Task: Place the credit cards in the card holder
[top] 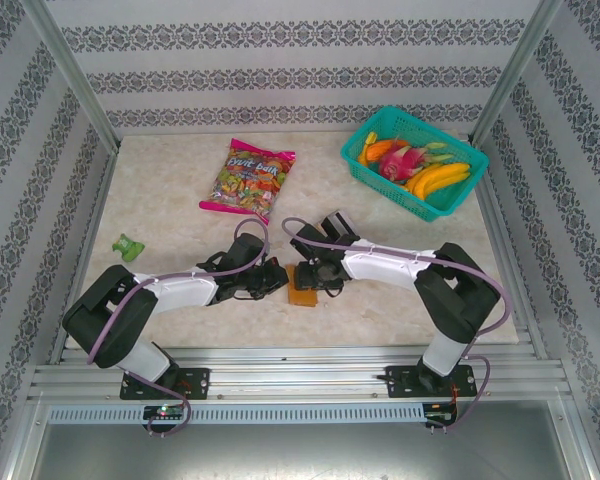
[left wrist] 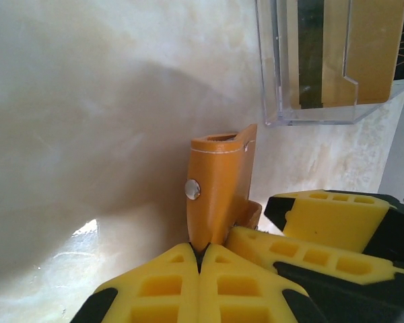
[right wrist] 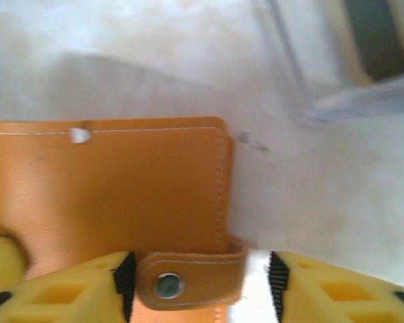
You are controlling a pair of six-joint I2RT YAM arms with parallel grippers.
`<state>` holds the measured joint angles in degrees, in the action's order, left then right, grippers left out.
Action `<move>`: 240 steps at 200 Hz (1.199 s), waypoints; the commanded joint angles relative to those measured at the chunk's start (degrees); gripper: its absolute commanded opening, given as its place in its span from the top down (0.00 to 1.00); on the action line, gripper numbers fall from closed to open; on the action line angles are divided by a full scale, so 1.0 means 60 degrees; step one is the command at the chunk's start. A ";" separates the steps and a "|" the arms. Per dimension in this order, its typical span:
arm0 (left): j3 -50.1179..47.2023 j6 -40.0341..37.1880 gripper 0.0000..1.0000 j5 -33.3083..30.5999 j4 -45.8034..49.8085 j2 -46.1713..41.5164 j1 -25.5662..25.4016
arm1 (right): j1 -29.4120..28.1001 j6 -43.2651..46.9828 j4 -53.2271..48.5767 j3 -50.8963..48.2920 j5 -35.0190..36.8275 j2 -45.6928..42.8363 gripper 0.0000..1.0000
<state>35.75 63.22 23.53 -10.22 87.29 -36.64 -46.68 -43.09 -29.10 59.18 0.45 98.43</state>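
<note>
My left gripper holds the card holder below the stud, far from its opening side; next I fold it open by the cover's stitched edge (right wrist: 220, 182).
The orange-brown card holder (top: 302, 287) lies folded on the table between both arms. My left gripper (left wrist: 200, 252) is shut on the card holder (left wrist: 219, 182), pinching its edge below the snap stud. My right gripper (right wrist: 198, 282) is open, its fingers on either side of the snap tab (right wrist: 188, 279): the left pad touches the tab's end and the right pad stands apart. From above, the left gripper (top: 276, 277) and right gripper (top: 316, 276) meet over the holder. Credit cards (left wrist: 374, 47), tan and dark, stand in a clear tray (left wrist: 276, 81) just beyond.
A bag of sweets (top: 248, 178) lies at the back centre-left. A teal basket (top: 370, 130) of fruit stands at the back right. A small green object (top: 130, 246) sits near the left edge. The clear tray (right wrist: 350, 67) is close behind the card holder (right wrist: 121, 188).
</note>
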 commanded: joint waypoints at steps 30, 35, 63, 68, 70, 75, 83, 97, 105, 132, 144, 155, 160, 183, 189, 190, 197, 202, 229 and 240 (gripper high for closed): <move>0.0235 -0.0309 1.00 0.0015 0.0150 -0.0050 0.0116 | 0.0481 -0.0225 -0.0400 -0.0911 0.0787 -0.0932 0.63; 0.0248 -0.0300 1.00 0.0011 0.0150 -0.0042 0.0116 | 0.0535 -0.0186 -0.0305 -0.0938 0.0611 -0.0948 0.65; 0.0282 -0.0327 1.00 0.0024 0.0180 0.0010 0.0116 | 0.0671 -0.0273 0.0271 -0.1053 -0.0238 -0.0895 0.72; 0.0296 -0.0334 1.00 0.0028 0.0171 0.0020 0.0116 | 0.0673 -0.0292 0.0342 -0.1072 -0.0314 -0.0891 0.72; 0.0297 -0.0332 1.00 0.0025 0.0167 0.0026 0.0116 | 0.0678 -0.0301 0.0362 -0.1073 -0.0321 -0.0892 0.72; 0.0290 -0.0327 1.00 0.0022 0.0193 0.0010 0.0113 | 0.0682 -0.0326 0.0402 -0.1103 -0.0372 -0.0903 0.75; 0.0302 -0.0327 1.00 0.0033 0.0207 0.0014 0.0109 | 0.0718 -0.0368 0.0501 -0.1149 -0.0454 -0.0929 0.80; 0.0335 -0.0385 1.00 0.0015 0.0297 0.0004 0.0116 | 0.0826 -0.0420 0.0664 -0.1257 -0.0703 -0.1054 0.86; 0.0411 -0.0462 0.97 -0.0045 0.0517 -0.0001 0.0116 | 0.0865 -0.0421 0.0767 -0.1323 -0.0866 -0.1191 0.91; 0.0956 -0.1010 0.61 -0.0827 0.2190 -0.0121 0.0100 | 0.0956 -0.0319 0.0918 -0.1452 -0.1328 -0.2076 0.94; 0.1190 -0.1294 0.51 -0.1095 0.2810 -0.0206 0.0101 | 0.1017 -0.0358 0.1189 -0.1586 -0.1618 -0.2554 0.94; 0.1421 -0.1524 0.46 -0.1060 0.3047 -0.0255 0.0088 | 0.1083 -0.0457 0.1538 -0.1734 -0.2066 -0.2894 0.94; 0.1503 -0.1632 0.46 -0.1007 0.3079 -0.0287 0.0051 | 0.1131 -0.0523 0.1693 -0.1794 -0.2251 -0.3036 0.94; 0.1816 -0.1795 0.44 -0.0859 0.3167 -0.0305 -0.0103 | 0.1231 -0.0734 0.2070 -0.1923 -0.2853 -0.3331 0.93; 0.1851 -0.1786 0.43 -0.0813 0.3166 -0.0266 -0.0118 | 0.1243 -0.0762 0.2138 -0.1938 -0.2909 -0.3364 0.93; 0.1851 -0.1782 0.43 -0.0807 0.3167 -0.0259 -0.0118 | 0.1244 -0.0760 0.2147 -0.1938 -0.2920 -0.3373 0.93; 0.1842 -0.1736 0.42 -0.0727 0.3076 -0.0224 -0.0118 | 0.1256 -0.0819 0.2248 -0.1980 -0.2986 -0.3405 0.93; 0.1836 -0.1733 0.41 -0.0651 0.2972 -0.0214 -0.0118 | 0.1260 -0.0855 0.2321 -0.2007 -0.3050 -0.3410 0.93; 0.1824 -0.1688 0.37 -0.0271 0.2577 -0.0218 -0.0118 | 0.1278 -0.1016 0.2651 -0.2080 -0.3349 -0.3407 0.93; 0.1845 -0.1716 0.35 -0.0212 0.2485 -0.0227 -0.0118 | 0.1299 -0.1078 0.2744 -0.2112 -0.3410 -0.3412 0.92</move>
<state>45.74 54.30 20.49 4.95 86.85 -36.80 -39.48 -47.88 -15.70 47.53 -17.23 78.67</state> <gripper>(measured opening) 0.630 0.079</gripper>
